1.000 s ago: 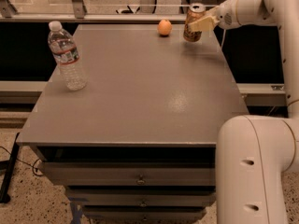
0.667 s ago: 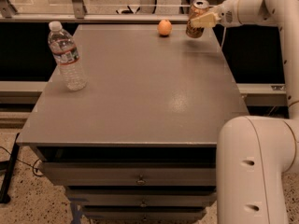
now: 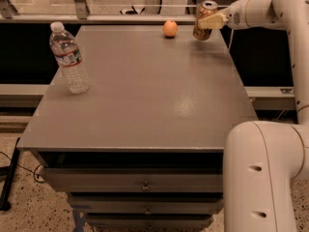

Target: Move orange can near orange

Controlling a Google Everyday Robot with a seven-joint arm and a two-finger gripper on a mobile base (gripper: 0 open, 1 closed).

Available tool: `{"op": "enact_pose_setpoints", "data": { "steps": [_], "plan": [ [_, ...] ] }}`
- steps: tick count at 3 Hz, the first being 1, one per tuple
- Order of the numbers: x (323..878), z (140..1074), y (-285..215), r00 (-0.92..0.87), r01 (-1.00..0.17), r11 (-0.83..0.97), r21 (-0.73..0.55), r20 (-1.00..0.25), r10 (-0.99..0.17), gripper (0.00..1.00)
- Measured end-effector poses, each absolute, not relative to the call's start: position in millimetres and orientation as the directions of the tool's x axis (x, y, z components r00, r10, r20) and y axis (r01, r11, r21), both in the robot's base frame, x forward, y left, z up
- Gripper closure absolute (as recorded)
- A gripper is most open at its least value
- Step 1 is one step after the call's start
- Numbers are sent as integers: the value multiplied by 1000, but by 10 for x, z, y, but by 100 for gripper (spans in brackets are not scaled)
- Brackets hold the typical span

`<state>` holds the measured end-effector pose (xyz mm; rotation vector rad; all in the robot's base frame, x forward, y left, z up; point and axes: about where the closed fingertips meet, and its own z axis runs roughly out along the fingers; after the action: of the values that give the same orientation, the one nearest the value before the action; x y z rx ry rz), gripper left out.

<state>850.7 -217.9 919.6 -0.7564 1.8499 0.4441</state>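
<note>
Next, I let go of the orange can on the grey table [image 3: 184, 44] beside the orange, on the side facing my arm.
The orange can [image 3: 204, 19], slim and orange-gold with a silver top, is at the table's far right corner, tilted a little. My gripper [image 3: 210, 21] is shut on the orange can from the right and holds it just above the tabletop. The orange [image 3: 170, 28], small and round, sits on the table near the far edge, a short way left of the can.
A clear plastic water bottle [image 3: 69, 58] stands upright near the table's left edge. The grey table [image 3: 145, 95] has drawers below its front. My white arm [image 3: 270, 8] reaches in from the right, and my base [image 3: 263, 178] stands at the table's front right corner.
My gripper has lifted the orange can slightly and carried it a little farther back. The orange and the bottle have not moved.
</note>
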Motion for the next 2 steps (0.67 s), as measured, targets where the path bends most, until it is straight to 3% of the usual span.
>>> {"op": "enact_pose_setpoints", "data": {
  "steps": [2],
  "plan": [
    [8517, 9087, -1950, -273, -714, 700, 3, -922, -275, 100]
  ]
}}
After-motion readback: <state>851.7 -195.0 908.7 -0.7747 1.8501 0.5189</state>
